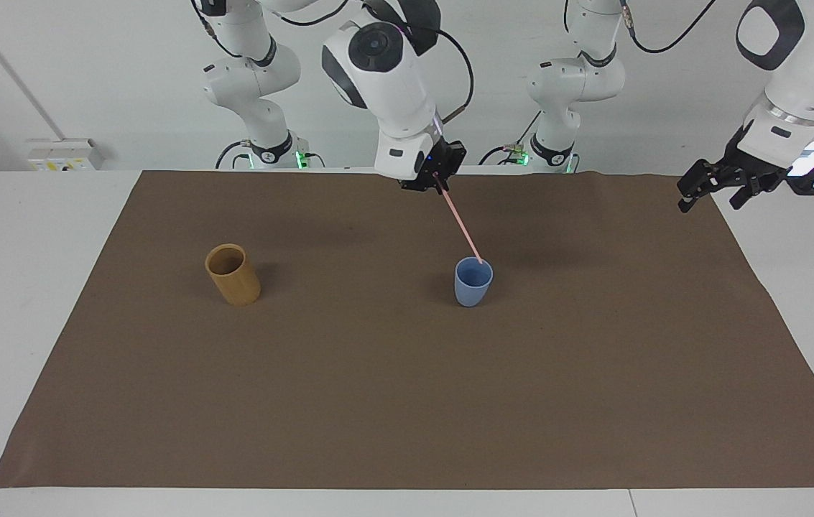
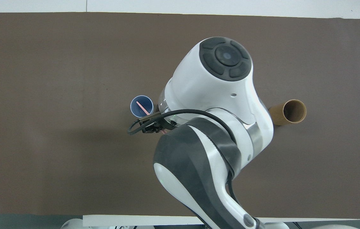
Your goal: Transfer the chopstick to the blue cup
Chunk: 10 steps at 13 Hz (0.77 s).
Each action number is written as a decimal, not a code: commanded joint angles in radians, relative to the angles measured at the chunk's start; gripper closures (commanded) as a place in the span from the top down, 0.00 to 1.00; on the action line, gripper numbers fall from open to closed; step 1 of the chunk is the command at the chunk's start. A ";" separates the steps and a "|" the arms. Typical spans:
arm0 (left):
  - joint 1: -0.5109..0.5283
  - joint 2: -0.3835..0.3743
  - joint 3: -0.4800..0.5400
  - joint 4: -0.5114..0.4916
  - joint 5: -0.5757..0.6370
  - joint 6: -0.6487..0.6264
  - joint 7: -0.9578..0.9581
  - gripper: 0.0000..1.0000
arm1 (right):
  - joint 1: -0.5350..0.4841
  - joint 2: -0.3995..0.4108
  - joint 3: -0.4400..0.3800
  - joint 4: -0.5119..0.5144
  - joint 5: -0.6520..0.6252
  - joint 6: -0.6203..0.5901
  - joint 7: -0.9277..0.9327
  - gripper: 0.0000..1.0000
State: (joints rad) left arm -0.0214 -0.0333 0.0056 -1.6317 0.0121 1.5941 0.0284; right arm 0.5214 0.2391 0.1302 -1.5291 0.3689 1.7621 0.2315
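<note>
The robot's right gripper should release the pale pink chopstick inside the blue cup [image 2: 144, 108], so that it leans on the cup's rim.
My right gripper [image 1: 437, 177] is shut on the upper end of the pale pink chopstick [image 1: 461, 224] and holds it tilted over the brown mat. The stick's lower tip is at the mouth of the blue cup [image 1: 473, 283], which stands upright mid-table. In the overhead view the tip of the stick [image 2: 142, 107] shows inside the cup's rim [image 2: 141, 99], and the right gripper [image 2: 157, 126] is just beside the cup, partly under its arm. My left gripper [image 1: 711, 197] waits open and empty over the mat's edge at the left arm's end.
A taller tan-brown cylindrical cup [image 1: 233, 274] stands toward the right arm's end of the table, also seen in the overhead view [image 2: 289, 112]. A brown mat [image 1: 407, 402] covers most of the white table.
</note>
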 commanded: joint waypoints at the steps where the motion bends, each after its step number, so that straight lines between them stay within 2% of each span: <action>1: -0.006 -0.002 0.004 -0.002 0.012 -0.014 -0.004 1.00 | 0.002 -0.009 -0.004 -0.011 0.010 -0.021 0.009 0.00; 4: -0.006 -0.002 0.004 0.000 0.012 -0.014 -0.004 1.00 | -0.001 -0.021 -0.006 -0.065 0.005 -0.001 0.011 0.00; 6: -0.006 -0.002 0.004 -0.002 0.012 -0.014 -0.004 1.00 | 0.000 -0.015 -0.006 -0.089 0.005 0.057 0.011 0.00; 10: -0.006 -0.002 0.004 -0.002 0.012 -0.014 -0.004 1.00 | 0.012 -0.024 -0.006 -0.120 0.001 0.060 0.011 0.00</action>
State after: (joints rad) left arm -0.0214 -0.0333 0.0056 -1.6317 0.0121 1.5939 0.0284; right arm 0.5287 0.2430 0.1241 -1.6096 0.3687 1.7994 0.2320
